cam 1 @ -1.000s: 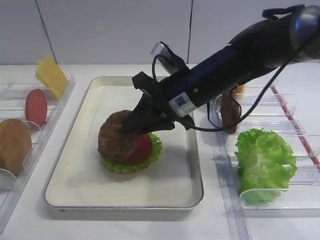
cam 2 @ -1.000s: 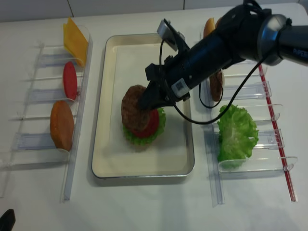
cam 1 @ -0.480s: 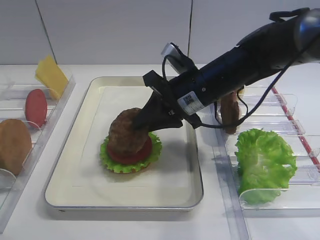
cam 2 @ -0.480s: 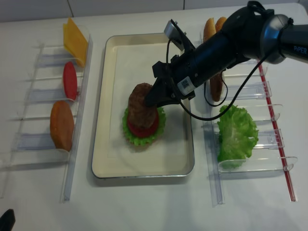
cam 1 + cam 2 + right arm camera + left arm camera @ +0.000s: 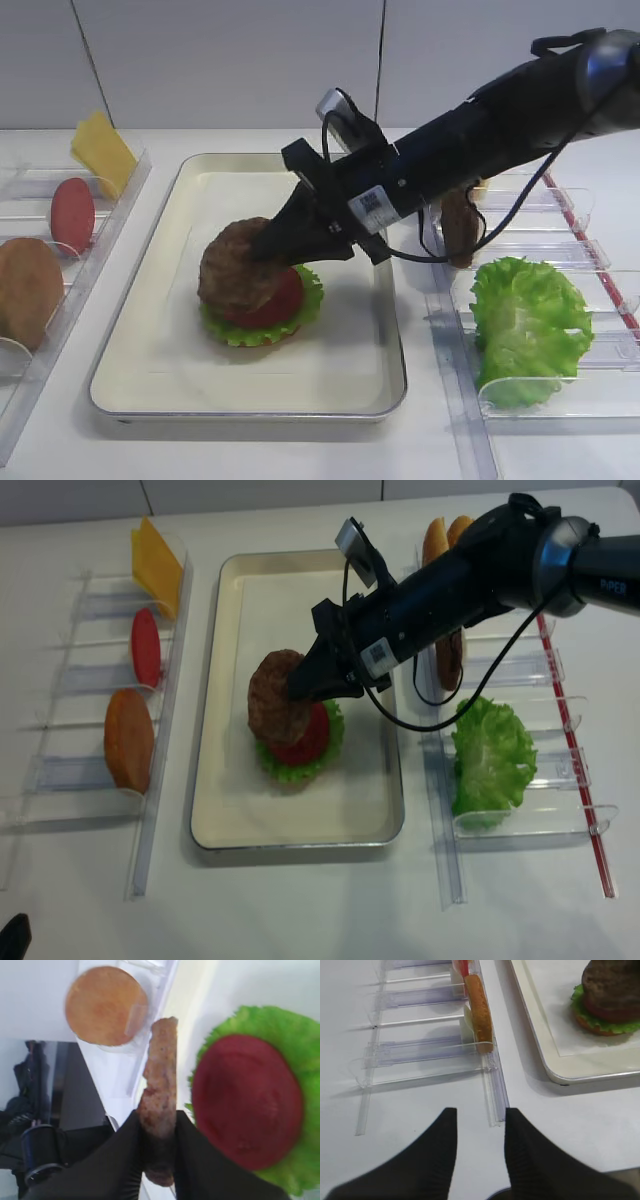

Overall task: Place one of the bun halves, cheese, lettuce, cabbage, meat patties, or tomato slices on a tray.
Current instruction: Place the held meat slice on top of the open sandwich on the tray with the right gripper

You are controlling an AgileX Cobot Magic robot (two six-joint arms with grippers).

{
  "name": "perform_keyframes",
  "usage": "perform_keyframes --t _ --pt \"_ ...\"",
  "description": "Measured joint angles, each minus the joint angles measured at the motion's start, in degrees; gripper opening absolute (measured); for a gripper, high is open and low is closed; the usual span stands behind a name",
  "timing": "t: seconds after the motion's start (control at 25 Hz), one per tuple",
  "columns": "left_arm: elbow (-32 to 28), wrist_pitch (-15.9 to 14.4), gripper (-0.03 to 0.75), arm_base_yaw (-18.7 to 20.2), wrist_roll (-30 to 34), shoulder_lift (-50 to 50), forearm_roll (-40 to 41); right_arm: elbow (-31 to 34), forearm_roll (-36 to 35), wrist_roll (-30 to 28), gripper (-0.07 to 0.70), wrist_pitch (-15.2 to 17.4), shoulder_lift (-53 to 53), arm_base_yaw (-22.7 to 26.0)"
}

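I should use my right gripper to lay the meat patty down on the red tomato slice over the ruffled lettuce (image 5: 297,720) (image 5: 242,1100).
My right gripper (image 5: 268,247) is shut on the edge of a dark brown meat patty (image 5: 238,270), which it holds tilted over the left side of a stack on the tray (image 5: 150,330). The stack is a red tomato slice (image 5: 284,298) on ruffled green lettuce (image 5: 262,330), with a bun half (image 5: 600,1028) beneath. The right wrist view shows the patty (image 5: 161,1080) edge-on between the black fingers, the tomato slice (image 5: 247,1102) to its right. My left gripper (image 5: 481,1112) is open over bare table by the end of the left rack.
A clear rack (image 5: 150,780) on the left holds a cheese slice (image 5: 100,150), a tomato slice (image 5: 72,215) and a bun half (image 5: 25,290). The right rack holds lettuce (image 5: 525,325), another patty (image 5: 458,225) and bun halves (image 5: 435,540).
The right gripper carried the patty right over the stack, then back slightly left. It stays shut on the patty throughout.
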State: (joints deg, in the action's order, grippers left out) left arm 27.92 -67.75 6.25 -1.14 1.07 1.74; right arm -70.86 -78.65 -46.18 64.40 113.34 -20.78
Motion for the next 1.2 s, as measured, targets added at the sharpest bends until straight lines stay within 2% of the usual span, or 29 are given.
perform_keyframes --t 0.8,1.2 --pt "0.00 0.00 0.239 0.00 0.00 0.00 0.00 0.00 4.04 0.11 0.133 -2.93 0.48 0.00" --pt "0.00 0.00 0.239 0.00 0.00 0.00 0.00 0.00 5.55 2.88 0.132 -5.88 0.48 -0.08"
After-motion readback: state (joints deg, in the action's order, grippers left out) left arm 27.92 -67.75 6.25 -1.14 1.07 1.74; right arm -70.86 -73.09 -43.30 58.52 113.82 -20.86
